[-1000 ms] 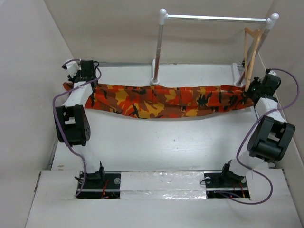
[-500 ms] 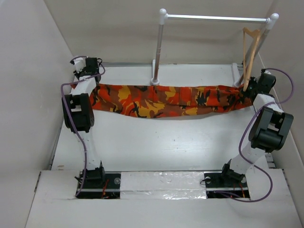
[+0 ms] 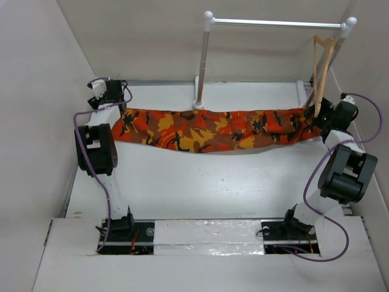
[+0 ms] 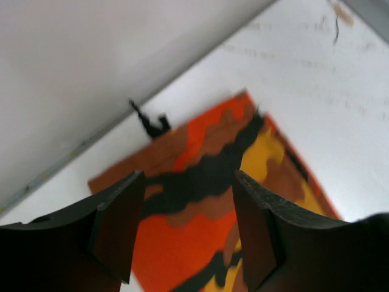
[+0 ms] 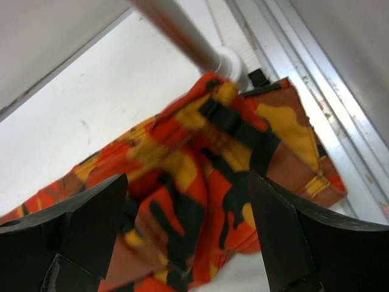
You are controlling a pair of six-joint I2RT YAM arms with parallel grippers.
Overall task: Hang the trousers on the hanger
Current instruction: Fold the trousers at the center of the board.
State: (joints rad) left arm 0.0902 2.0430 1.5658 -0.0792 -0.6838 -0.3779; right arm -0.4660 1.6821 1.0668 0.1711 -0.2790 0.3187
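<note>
My left gripper hovers over the end of the trousers and will close on the trousers' near-side edge (image 3: 115, 139) (image 4: 135, 272), just in from the brown hem at that end.
The camouflage trousers (image 3: 213, 129) lie stretched in a long band across the far half of the table. My left gripper (image 3: 107, 97) hovers over their left end, open, and the orange and black cloth (image 4: 200, 201) shows below the gap of my left gripper (image 4: 186, 177) without being held. My right gripper (image 3: 331, 115) is above the right end; in the right wrist view my right gripper (image 5: 187, 180) is open over bunched cloth (image 5: 200, 182). The tan wooden hanger (image 3: 321, 64) leans at the rail's right post, its lower end over the trousers' right end.
A white rail (image 3: 276, 24) on two posts stands at the back, its left post (image 3: 203, 67) just behind the trousers. The right post's foot (image 5: 230, 62) touches the cloth. Walls close in on the left and right. A metal track (image 5: 304, 67) runs along the right edge.
Both grippers have gone from shut on the trousers' ends to open, letting go. The cloth has settled lower and flatter, and both wrists have shifted slightly.
</note>
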